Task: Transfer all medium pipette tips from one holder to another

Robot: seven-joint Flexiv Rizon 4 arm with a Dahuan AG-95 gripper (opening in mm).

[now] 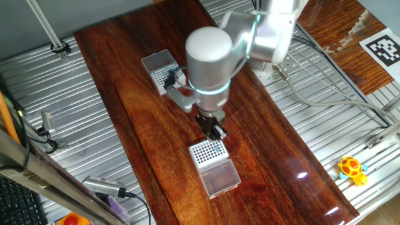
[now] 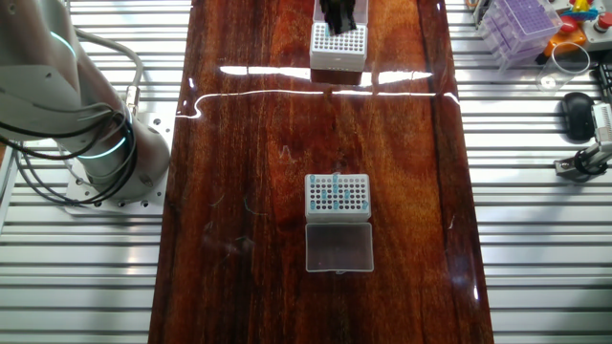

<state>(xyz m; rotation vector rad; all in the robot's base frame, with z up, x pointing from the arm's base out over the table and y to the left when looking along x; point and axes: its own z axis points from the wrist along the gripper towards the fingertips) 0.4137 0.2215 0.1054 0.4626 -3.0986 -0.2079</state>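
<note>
Next, I will move my gripper away from the white rack that is below it, the one with only a few tips in it, and over to the other white rack [image 1: 164,69], the one with more tips in it.
A white rack [image 2: 337,194] with several teal medium pipette tips [image 2: 330,198] in its grid stands mid-table, its clear lid [image 2: 338,247] lying open beside it. In the one fixed view this rack [image 1: 169,76] sits behind the arm. The second white rack [image 1: 208,152] shows mostly bare dark holes and a few teal tips [image 1: 217,147] at one corner, with its lid [image 1: 220,177] open. My gripper [image 1: 215,130] hangs just above that corner, fingers pointing down. In the other fixed view the gripper [image 2: 337,13] is cut off by the top edge above this rack [image 2: 338,43]. The gap between the fingers is too small to read.
The racks stand on a dark wooden board [image 1: 131,112] flanked by ribbed metal. A yellow toy [image 1: 352,169] and a tag marker [image 1: 382,49] lie to one side. A purple tip box [image 2: 521,24] and a mouse [image 2: 577,113] sit past the board's edge. The robot base [image 2: 96,143] with cables stands opposite.
</note>
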